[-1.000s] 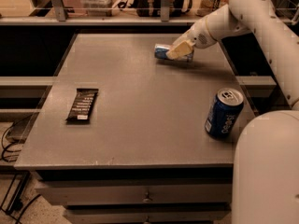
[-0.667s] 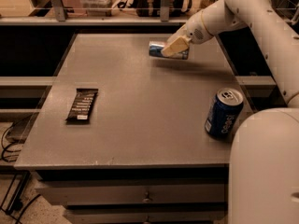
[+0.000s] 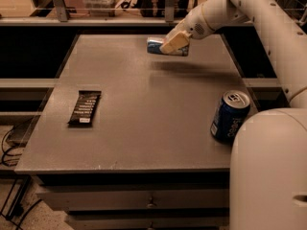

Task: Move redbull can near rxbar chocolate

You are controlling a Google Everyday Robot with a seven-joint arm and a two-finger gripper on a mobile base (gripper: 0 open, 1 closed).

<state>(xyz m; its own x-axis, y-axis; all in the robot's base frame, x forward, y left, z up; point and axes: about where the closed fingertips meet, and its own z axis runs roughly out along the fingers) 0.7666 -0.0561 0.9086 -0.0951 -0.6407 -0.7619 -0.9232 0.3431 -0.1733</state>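
Observation:
Next, my gripper releases the redbull can sideways on the table (image 3: pixel 114 80), just beyond the rxbar chocolate's far end.
The redbull can (image 3: pixel 156 46), slim, blue and silver, lies sideways in my gripper (image 3: pixel 171 45), held in the air above the far middle of the table. The gripper is shut on the can; its cream fingers (image 3: pixel 173 41) cover the can's right part. A shadow falls on the table below it. The rxbar chocolate (image 3: pixel 85 107), a flat black bar with white text lines, lies on the table's left side, well to the front left of the can.
A fatter dark-blue Pepsi can (image 3: pixel 230 116) stands upright near the table's right edge. My white arm (image 3: pixel 268 28) reaches in from the right, and its base fills the lower right corner. The grey table (image 3: pixel 144 128) has drawers below; shelves stand behind.
The gripper has lifted the redbull can off the table and carried it left, toward the middle. The Pepsi can and the bar have not moved.

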